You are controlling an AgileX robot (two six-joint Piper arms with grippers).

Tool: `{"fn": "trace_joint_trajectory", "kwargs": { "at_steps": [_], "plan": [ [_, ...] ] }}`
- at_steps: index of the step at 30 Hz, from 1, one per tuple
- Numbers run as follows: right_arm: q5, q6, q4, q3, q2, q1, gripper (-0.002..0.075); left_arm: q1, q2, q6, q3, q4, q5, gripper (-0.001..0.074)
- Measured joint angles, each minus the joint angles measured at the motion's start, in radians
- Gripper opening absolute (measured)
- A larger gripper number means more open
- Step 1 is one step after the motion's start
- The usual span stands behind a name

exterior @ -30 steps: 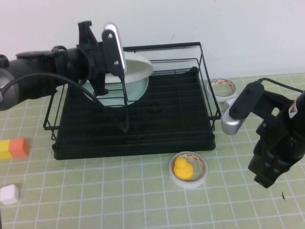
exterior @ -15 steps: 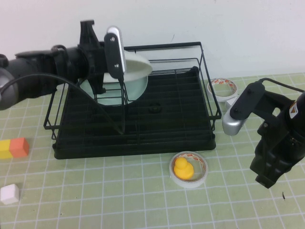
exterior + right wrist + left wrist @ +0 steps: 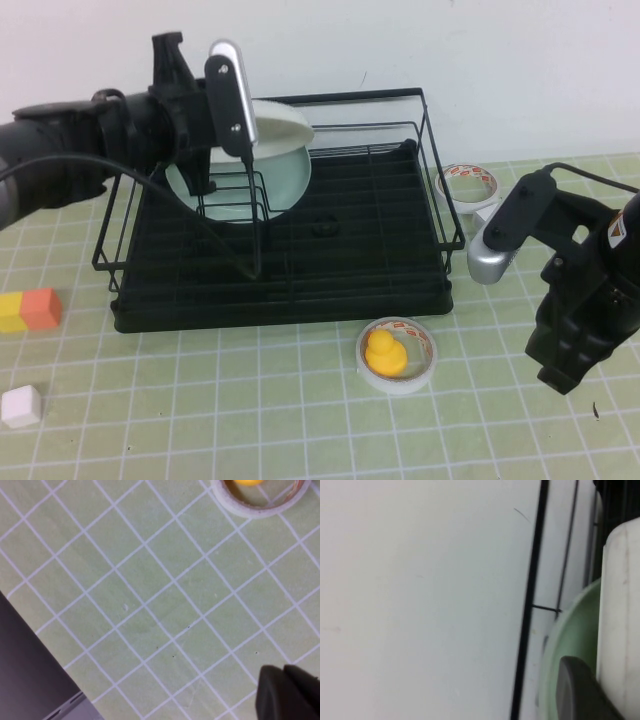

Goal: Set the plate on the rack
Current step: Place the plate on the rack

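Next, I let go of the white plate with my left gripper in the rack's dividers (image 3: pixel 226 189) in front of the mint-green plate.
The white plate (image 3: pixel 283 124) is held tilted over the back left of the black wire rack (image 3: pixel 300 305). My left gripper (image 3: pixel 230 105) is shut on the plate's rim. In the left wrist view the plate (image 3: pixel 621 605) fills one side beside a dark finger (image 3: pixel 577 690). A pale mint-green plate (image 3: pixel 262 185) stands upright in the rack's dividers, just below and behind the white plate, and shows in the left wrist view (image 3: pixel 565 640) too. My right gripper (image 3: pixel 560 372) is shut and empty, low over the mat at the right, fingertips together (image 3: pixel 290 692).
A tape roll (image 3: pixel 396 356) holding a yellow duck lies in front of the rack. Another tape roll (image 3: pixel 468 185) and a white block (image 3: pixel 490 255) lie to its right. An orange and yellow block (image 3: pixel 28 310) and a white cube (image 3: pixel 19 406) sit at the left.
My left gripper has moved a little left and up with the white plate. The right arm has hardly moved.
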Motion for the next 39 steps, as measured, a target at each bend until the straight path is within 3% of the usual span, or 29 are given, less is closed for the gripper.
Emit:
{"fn": "trace_joint_trajectory", "kwargs": {
  "at_steps": [25, 39],
  "plan": [
    [-0.012, -0.002, -0.016, 0.0, 0.0, 0.0, 0.0005, 0.0, -0.037, -0.006, 0.051, -0.003, -0.012, 0.0102],
    [-0.024, -0.002, -0.016, 0.0, 0.0, 0.0, 0.0004, 0.0, -0.047, -0.145, 0.052, -0.003, -0.012, 0.0102]
  ]
}}
